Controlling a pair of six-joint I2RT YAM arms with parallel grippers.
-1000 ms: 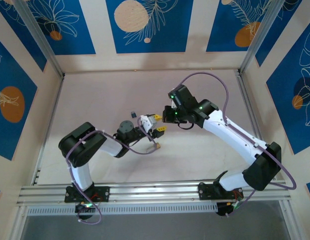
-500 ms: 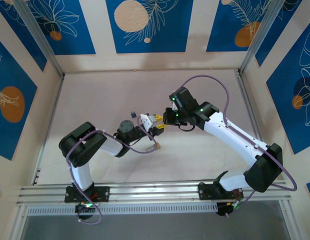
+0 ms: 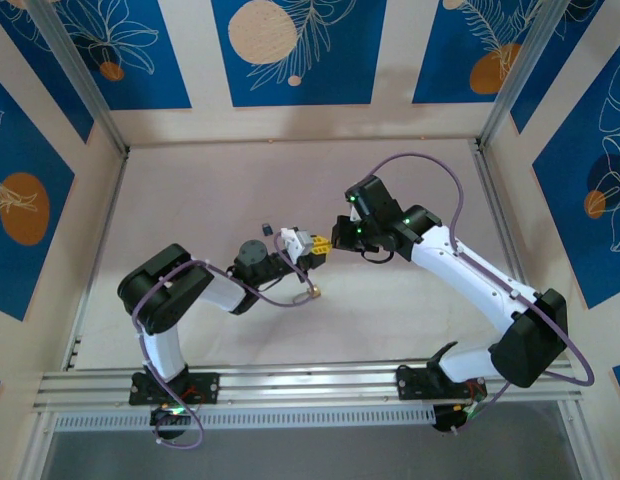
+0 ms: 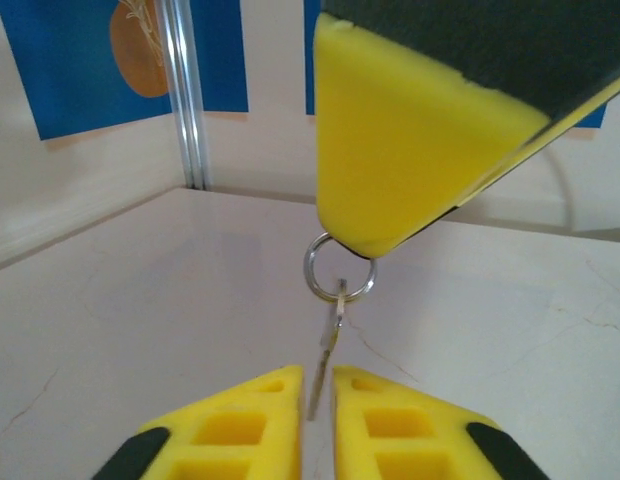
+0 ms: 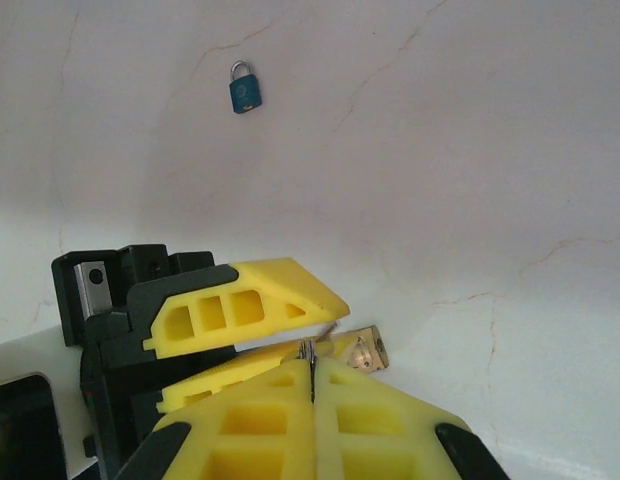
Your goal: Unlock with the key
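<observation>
The robot's right gripper has the key only by its ring, so next the left gripper clamps the key's blade before the right gripper takes the key's head (image 4: 340, 298).
A thin silver key (image 4: 328, 350) hangs edge-on from a steel ring (image 4: 338, 270). Its blade sits in the narrow slot between the yellow fingers (image 4: 240, 430) of my left gripper (image 4: 323, 400), which is not yet closed round it. My right gripper (image 5: 312, 385) is shut on the ring, and its yellow fingertip (image 4: 410, 140) looms above the ring in the left wrist view. From above, both grippers meet tip to tip, left gripper (image 3: 312, 247) against right gripper (image 3: 333, 240), above mid-table. A small blue padlock (image 5: 245, 88) lies flat on the table beyond them, padlock (image 3: 269, 229).
A small brass block (image 5: 365, 349), perhaps another padlock, lies on the table just under the joined fingers, brass block (image 3: 312, 293). A purple cable (image 3: 275, 300) loops by the left arm. Aluminium frame posts (image 4: 185, 95) and patterned walls ring the pale table (image 3: 410, 300).
My right gripper has slid slightly right and slightly down, its fingertips still close to the left gripper's. The yellow tips that stood apart in the top view are now closer together. The left arm has barely moved.
</observation>
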